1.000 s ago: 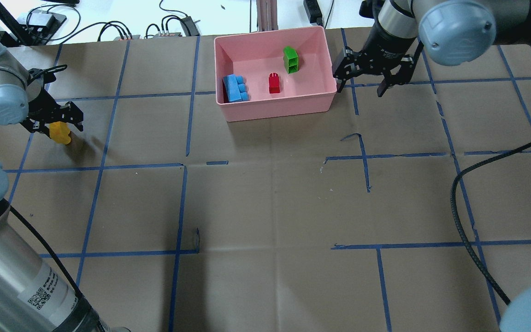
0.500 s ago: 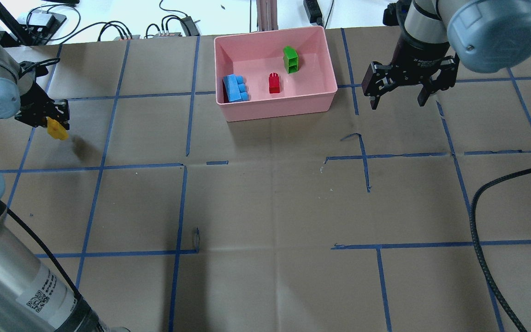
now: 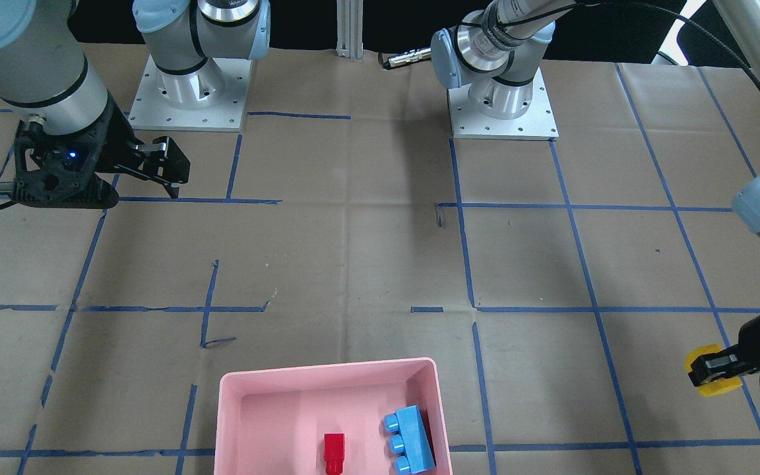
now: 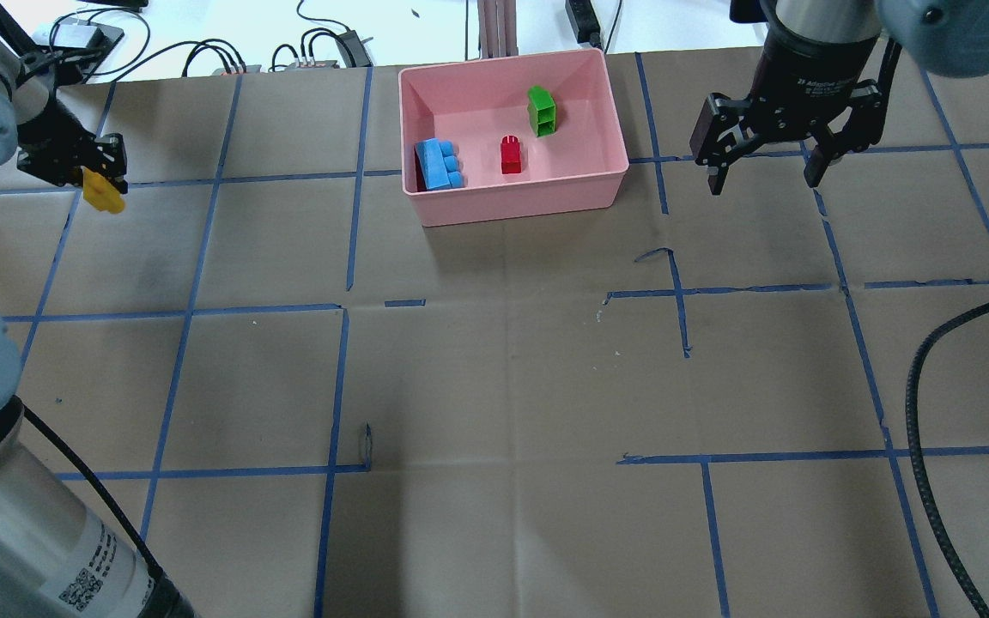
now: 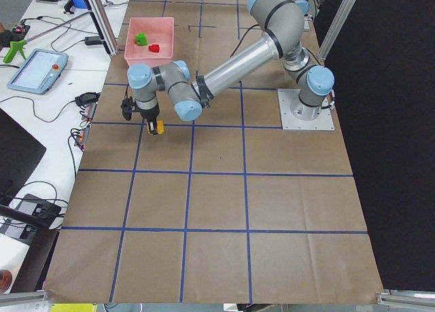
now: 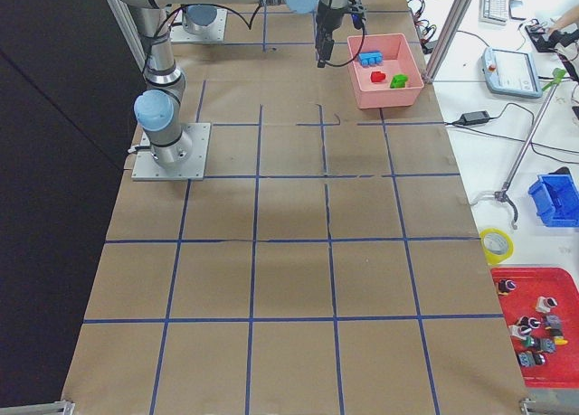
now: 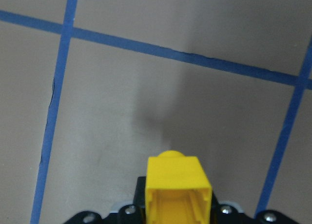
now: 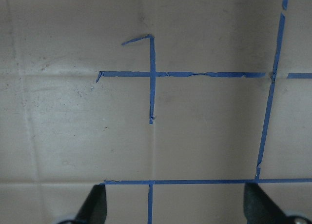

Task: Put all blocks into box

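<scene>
I need to set the yellow brick down between the red brick and the light-blue brick (image 3: 355,452) using my left gripper.
The pink box (image 4: 518,202) stands at the table's far middle. In it lie the light-blue brick (image 4: 440,163), the red brick (image 4: 511,155) and the green brick (image 4: 541,111). My left gripper (image 4: 100,184) is shut on the yellow brick (image 4: 105,192) and holds it in the air above the table, far to the left of the box. The yellow brick also shows in the left wrist view (image 7: 178,192) and the front view (image 3: 712,373). My right gripper (image 4: 765,172) is open and empty, just right of the box.
The table is covered in brown paper with blue tape lines (image 4: 348,180). Cables and small devices (image 4: 323,47) lie beyond the far edge. A black cable (image 4: 919,378) hangs at the right. The arm bases (image 3: 502,105) stand on the robot's side.
My left gripper has lifted the yellow brick and carried it toward the far edge. My right gripper has moved right, away from the box, and stays open.
</scene>
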You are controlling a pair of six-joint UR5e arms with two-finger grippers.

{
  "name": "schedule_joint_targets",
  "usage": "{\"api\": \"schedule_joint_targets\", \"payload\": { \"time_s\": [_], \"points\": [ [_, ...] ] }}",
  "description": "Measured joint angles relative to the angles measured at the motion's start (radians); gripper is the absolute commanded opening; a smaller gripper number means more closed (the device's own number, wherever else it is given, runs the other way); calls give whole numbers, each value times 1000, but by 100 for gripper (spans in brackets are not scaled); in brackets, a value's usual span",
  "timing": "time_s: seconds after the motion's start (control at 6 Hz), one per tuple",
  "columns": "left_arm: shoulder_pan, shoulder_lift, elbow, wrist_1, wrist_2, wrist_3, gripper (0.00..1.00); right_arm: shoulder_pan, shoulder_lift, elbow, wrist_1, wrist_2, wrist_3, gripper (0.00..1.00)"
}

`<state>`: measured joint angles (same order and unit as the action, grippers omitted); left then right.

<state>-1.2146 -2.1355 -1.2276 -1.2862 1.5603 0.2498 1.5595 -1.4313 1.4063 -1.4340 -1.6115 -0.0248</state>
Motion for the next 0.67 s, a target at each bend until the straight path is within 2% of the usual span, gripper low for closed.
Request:
{"api": "schedule_joint_targets", "payload": {
  "time_s": [0.33, 0.5, 0.67],
  "points": [
    [-190, -19, 197, -170, -11, -135, 1, 13, -26, -23, 6, -1, 81, 100],
    [-290, -55, 256, -196, -33, -262, 1, 31, -84, 17, 4, 3, 106, 100],
    [-381, -104, 305, -199, -82, -386, 1, 44, -151, 95, -34, 7, 112, 100]
  ]
}}
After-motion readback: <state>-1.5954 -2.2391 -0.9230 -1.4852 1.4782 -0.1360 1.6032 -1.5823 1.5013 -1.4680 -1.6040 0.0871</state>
